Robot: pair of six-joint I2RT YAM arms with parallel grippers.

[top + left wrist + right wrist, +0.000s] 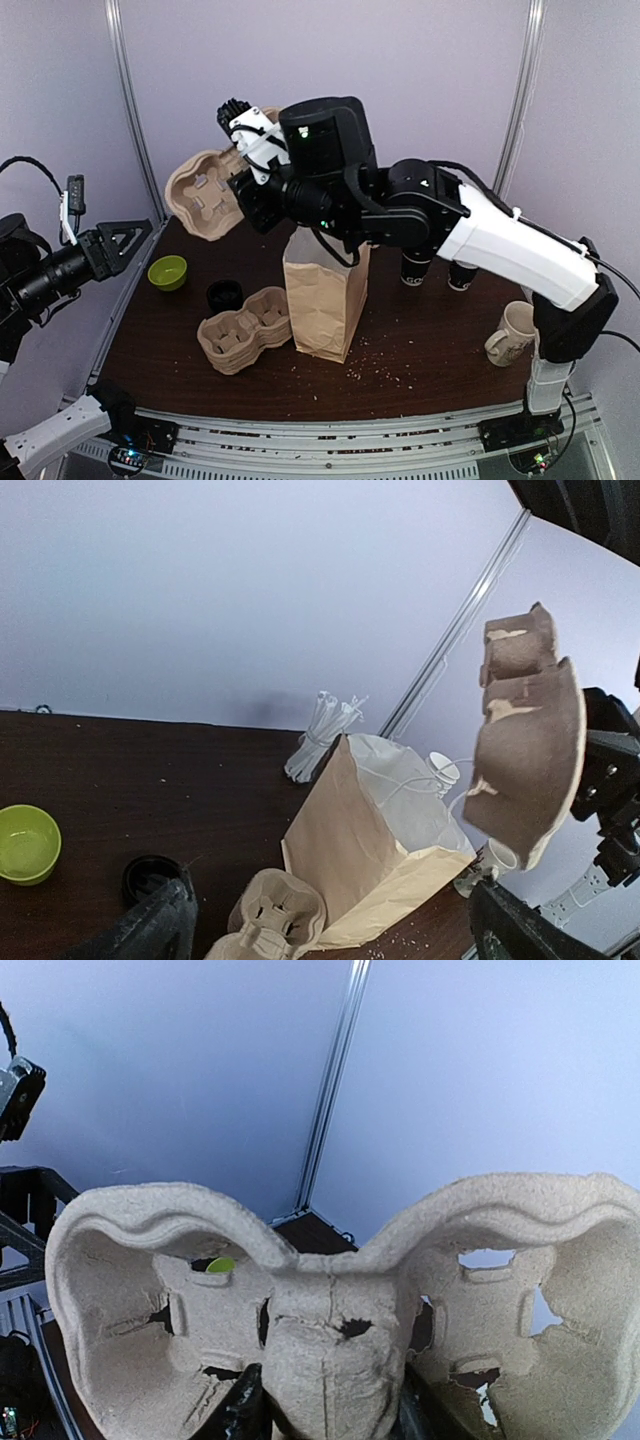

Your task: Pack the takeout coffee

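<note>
I need to next move my left gripper over to the brown paper bag and close it on its white handle (302,240) (398,788) nearest the green bowl.
Two black paper cups with white print (416,268) stand at the back right of the table, their tops hidden under my right arm. My right gripper (243,140) is raised above the table's back left, shut on a moulded cardboard cup carrier (205,190). That carrier fills the right wrist view (330,1290), pinched at its middle between my fingers (238,1412). It also hangs in the air in the left wrist view (530,760). A brown paper bag (325,295) stands open mid-table. My left gripper (122,242) is open and empty, beyond the table's left edge.
A stack of cup carriers (245,328) lies left of the bag, with a low black round thing (224,294) and a green bowl (167,272) nearby. A cream mug (512,333) stands at the right edge. White stirrers (322,730) stand behind the bag.
</note>
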